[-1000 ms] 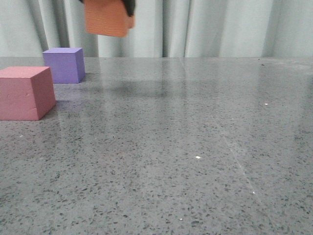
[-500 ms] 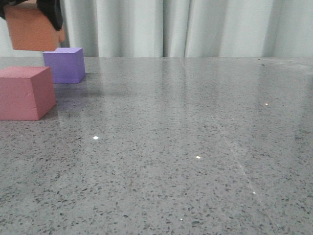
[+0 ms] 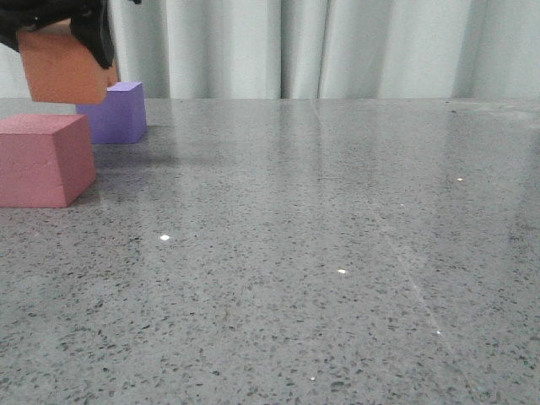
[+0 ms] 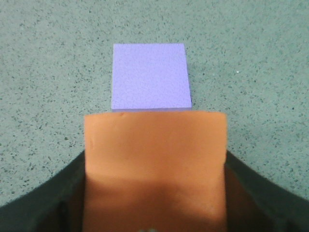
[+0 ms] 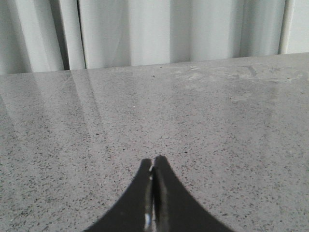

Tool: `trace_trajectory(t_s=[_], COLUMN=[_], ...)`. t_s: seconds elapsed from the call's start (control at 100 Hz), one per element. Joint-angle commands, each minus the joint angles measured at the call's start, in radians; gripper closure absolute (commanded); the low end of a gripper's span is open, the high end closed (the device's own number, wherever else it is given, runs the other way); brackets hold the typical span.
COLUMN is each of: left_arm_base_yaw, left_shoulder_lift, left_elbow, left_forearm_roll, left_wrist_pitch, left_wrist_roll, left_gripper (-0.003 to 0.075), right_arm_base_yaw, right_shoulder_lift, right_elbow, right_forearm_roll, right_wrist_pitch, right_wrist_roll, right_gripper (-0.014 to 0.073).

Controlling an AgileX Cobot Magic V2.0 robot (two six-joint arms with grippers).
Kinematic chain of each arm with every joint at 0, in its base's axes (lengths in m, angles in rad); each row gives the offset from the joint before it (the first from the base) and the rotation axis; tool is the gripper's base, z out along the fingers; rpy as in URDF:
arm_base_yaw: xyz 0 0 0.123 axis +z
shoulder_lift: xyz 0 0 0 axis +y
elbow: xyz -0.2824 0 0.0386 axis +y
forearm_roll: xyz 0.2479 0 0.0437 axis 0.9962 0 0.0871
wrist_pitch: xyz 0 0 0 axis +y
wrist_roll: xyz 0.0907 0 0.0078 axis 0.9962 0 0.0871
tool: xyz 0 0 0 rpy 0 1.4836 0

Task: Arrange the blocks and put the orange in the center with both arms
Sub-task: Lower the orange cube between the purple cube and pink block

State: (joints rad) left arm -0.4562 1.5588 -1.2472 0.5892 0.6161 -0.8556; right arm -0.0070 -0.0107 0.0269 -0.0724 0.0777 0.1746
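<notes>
Next, my left gripper lets go of the orange cube on the table (image 3: 91, 129) between the purple cube and the pink-red cube.
My left gripper (image 3: 59, 25) is shut on the orange cube (image 3: 63, 67) and holds it in the air at the far left, above the gap between the purple cube (image 3: 118, 114) and the pink-red cube (image 3: 42, 160). In the left wrist view the orange cube (image 4: 154, 164) fills the space between the black fingers (image 4: 43, 203), with the purple cube (image 4: 149, 76) on the table just beyond it. My right gripper (image 5: 153, 164) is shut and empty above bare table; it does not show in the front view.
The grey speckled table (image 3: 337, 253) stretches to a pale curtain (image 3: 337, 46) at the back. The purple and pink-red cubes stand near the table's left side, the pink-red one nearer the camera.
My left gripper has carried the orange cube leftward from the upper middle-left, then lowered it a little toward the gap between the purple and pink-red cubes.
</notes>
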Motion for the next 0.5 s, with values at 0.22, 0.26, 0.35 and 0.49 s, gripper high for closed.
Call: trace_trajectory(t_s=[0.22,0.26,0.35,0.49], left_arm_base_yaw=[0.003,0.003,0.005,0.023], left_shoulder_lift=[0.006,0.013,0.028,0.060], left_elbow=[-0.020,-0.020,-0.020,-0.020], left_forearm_roll=[0.048,0.055,0.059,0.042], left_wrist_pitch=[-0.050,-0.054,-0.059,-0.057], left_wrist_roll=[-0.005,-0.005,-0.005,-0.005], left_gripper=[0.0531,0.0531,0.0531,0.0531], right_arm_base_yaw=[-0.006,-0.006,-0.006,-0.006], right_shoulder_lift=[-0.025,-0.025,-0.025,-0.025], right_elbow=[-0.013,-0.013,-0.013,-0.013], right_forearm_roll=[-0.001,-0.001,-0.001,-0.001], right_wrist_pitch=[-0.092,-0.092,-0.092,-0.092], right_wrist_roll=[-0.008,-0.008,-0.008,-0.008], right_gripper=[0.0661,0.0661,0.0661,0.0661])
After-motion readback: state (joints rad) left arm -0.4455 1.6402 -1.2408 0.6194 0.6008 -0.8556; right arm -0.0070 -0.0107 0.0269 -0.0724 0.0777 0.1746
